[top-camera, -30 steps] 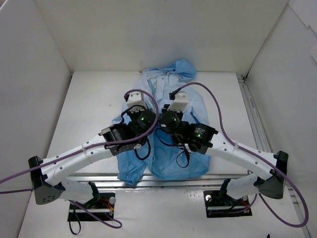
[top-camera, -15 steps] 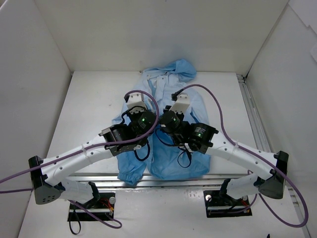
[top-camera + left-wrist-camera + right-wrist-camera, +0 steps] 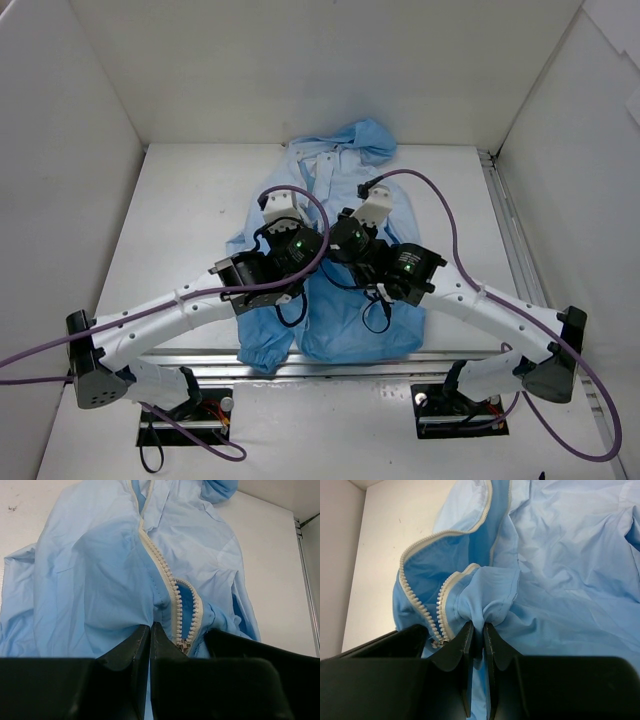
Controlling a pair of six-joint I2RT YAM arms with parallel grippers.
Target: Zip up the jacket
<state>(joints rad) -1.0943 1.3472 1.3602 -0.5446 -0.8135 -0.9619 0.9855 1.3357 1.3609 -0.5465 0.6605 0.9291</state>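
Observation:
My left gripper is pinching a jacket fold away from the slider, so I will open it, back it off, and come in lower to grab the jacket's edge [image 3: 172,637] beside the slider.
The light blue jacket [image 3: 345,320] lies flat on the white table, hood at the far end. Its pale zipper [image 3: 160,560] is open higher up and gapes near the slider [image 3: 184,646]. My left gripper [image 3: 280,212] is shut on a fold of jacket fabric [image 3: 100,555] just left of the zipper. My right gripper [image 3: 370,215] is shut on a bunched fold of the jacket [image 3: 570,555] just right of the open zipper teeth [image 3: 415,600], with the slider [image 3: 436,642] beside its left finger. Both grippers sit close together over the jacket's middle.
White walls enclose the table on three sides. A metal rail [image 3: 510,250] runs along the right edge and another [image 3: 350,365] along the near edge. Purple cables [image 3: 440,230] loop over both arms above the jacket.
Both grippers have moved a little to the right, still holding the fabric. The jacket's lower part has shifted slightly with them.

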